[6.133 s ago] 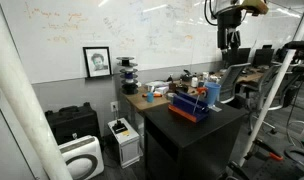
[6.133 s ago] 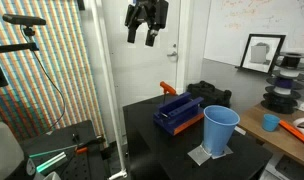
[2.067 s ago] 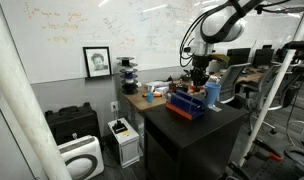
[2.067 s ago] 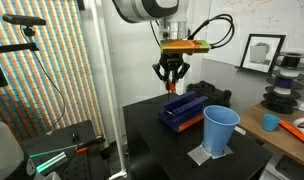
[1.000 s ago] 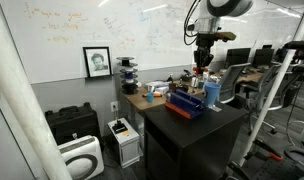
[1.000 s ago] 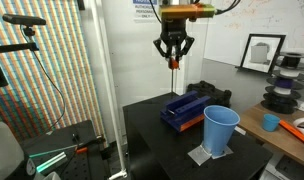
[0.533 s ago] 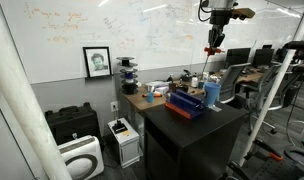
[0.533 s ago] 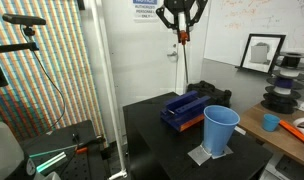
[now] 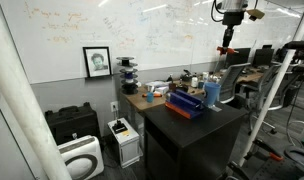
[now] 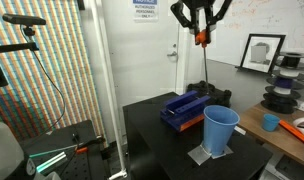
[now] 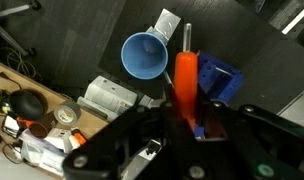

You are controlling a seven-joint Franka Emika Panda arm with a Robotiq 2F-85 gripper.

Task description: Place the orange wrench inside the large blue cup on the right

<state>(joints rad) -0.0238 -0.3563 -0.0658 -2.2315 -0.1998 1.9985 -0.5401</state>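
I should let go of the orange wrench inside the large blue cup (image 9: 211, 87) (image 11: 157, 62), so that it leans on the cup's rim toward the blue tray.
My gripper (image 10: 201, 30) hangs high above the black table (image 10: 152, 135), shut on the orange wrench (image 10: 202, 38), which points down from the jaws. In an exterior view the gripper (image 9: 228, 38) is near the top edge with the wrench (image 9: 227, 48) below it. The large blue cup (image 10: 221, 130) stands upright and open on the table, below and slightly to the side of the wrench. In the wrist view the wrench (image 11: 185, 82) runs up from my gripper (image 11: 188, 122), and the cup's open mouth (image 11: 145, 55) lies just to its left.
A low blue tray with red edges (image 10: 180, 110) sits on the table beside the cup, also in the wrist view (image 11: 220, 78). Silver-grey tape (image 10: 202, 155) lies under the cup. A cluttered wooden bench (image 10: 282, 125) adjoins the table. A whiteboard (image 9: 112, 35) covers the wall.
The gripper has risen from just above the tray and shifted sideways toward the cup, carrying the orange wrench with it. Cup and tray have not moved.
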